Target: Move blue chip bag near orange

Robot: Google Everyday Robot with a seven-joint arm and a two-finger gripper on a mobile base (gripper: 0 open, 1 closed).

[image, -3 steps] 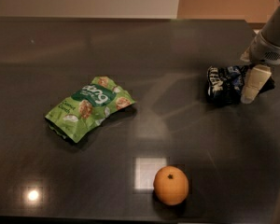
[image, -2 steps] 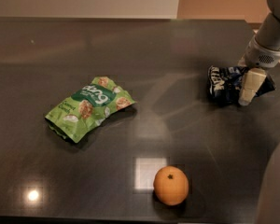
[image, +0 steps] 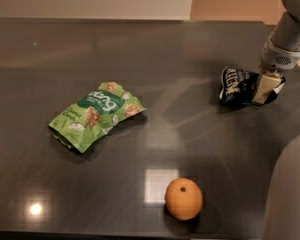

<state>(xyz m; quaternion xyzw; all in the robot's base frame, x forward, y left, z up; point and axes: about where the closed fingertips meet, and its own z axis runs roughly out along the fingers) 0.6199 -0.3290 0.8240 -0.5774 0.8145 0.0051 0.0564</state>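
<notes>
My gripper is going to let go of the blue chip bag on the dark table (image: 230,150), at a spot just behind the orange, towards my arm.
The blue chip bag (image: 236,86), dark navy with white lettering, sits crumpled on the dark table (image: 190,59) at the far right. My gripper (image: 266,95) comes down from the upper right and is shut on the bag's right edge; one cream finger (image: 265,86) shows against the foil and the other is hidden. The orange (image: 183,198) rests near the table's front edge, well in front of and to the left of the bag.
A bright green snack bag (image: 96,114) lies left of centre. Part of my arm (image: 290,189) fills the lower right corner. The table's far edge meets a wall at the top.
My gripper has shifted slightly left onto the blue chip bag. My arm's grey body has come further into the lower right corner. The orange and the green bag have not moved.
</notes>
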